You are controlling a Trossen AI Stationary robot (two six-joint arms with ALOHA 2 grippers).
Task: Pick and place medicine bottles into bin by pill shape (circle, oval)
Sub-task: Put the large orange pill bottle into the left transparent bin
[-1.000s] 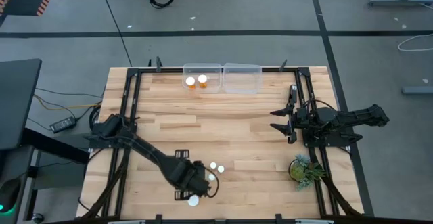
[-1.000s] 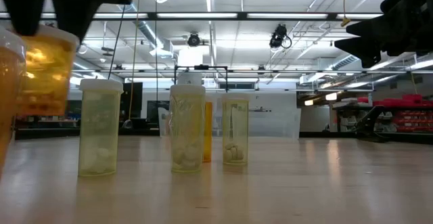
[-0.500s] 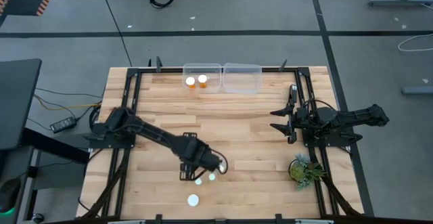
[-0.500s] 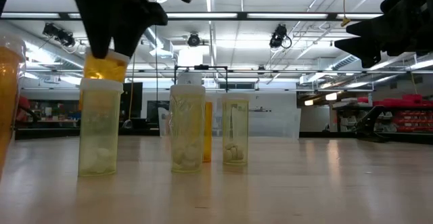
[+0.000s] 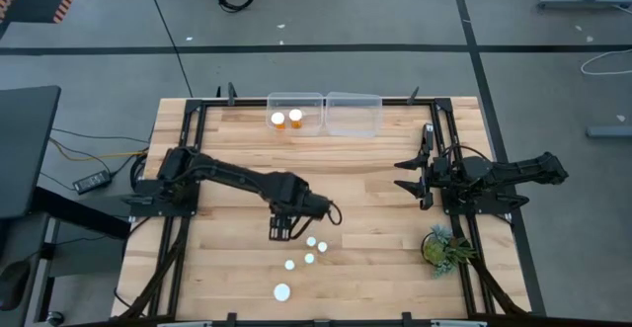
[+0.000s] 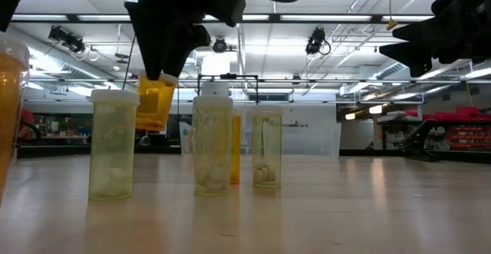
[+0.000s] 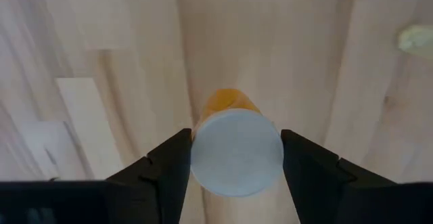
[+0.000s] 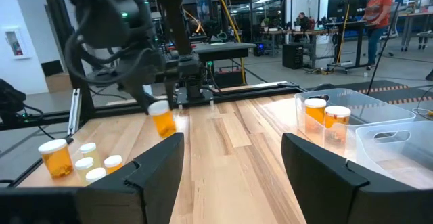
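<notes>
I will let go of the orange pill bottle, still above the table's middle, with my left gripper between the standing bottles and the empty bin (image 5: 311, 116), inside their clear bin.
My left gripper (image 5: 281, 228) is shut on an orange pill bottle (image 6: 156, 102) above the middle of the table; the bottle also shows in the left wrist view (image 7: 235, 149) and the right wrist view (image 8: 162, 120). Several more white-capped bottles (image 5: 310, 250) stand upright on their bases near the table's near edge, one of them (image 5: 282, 291) closer to that edge. Two bottles (image 5: 287, 119) stand in the left of two clear bins (image 5: 318, 104). My right gripper (image 5: 413, 174) is open and empty at the right side, level above the table. My left gripper pinches the bottle's white cap (image 7: 235, 155) between its two fingers (image 7: 170, 173), one on either side of the cap. The fingers point down from above. The bottle hangs below them, slightly tilted, its orange body (image 6: 156, 107) clear of the table.
The right bin (image 5: 354, 116) at the far edge holds nothing that I can see. A small green plant (image 5: 444, 247) stands at the near right. Bare wood lies between the bottles and the bins. A person (image 8: 377, 11) stands far off in the room.
My left gripper has carried the orange bottle from close to the near edge toward the table's middle and far side, past the standing bottles. The bottle stays lifted clear in the shut fingers.
</notes>
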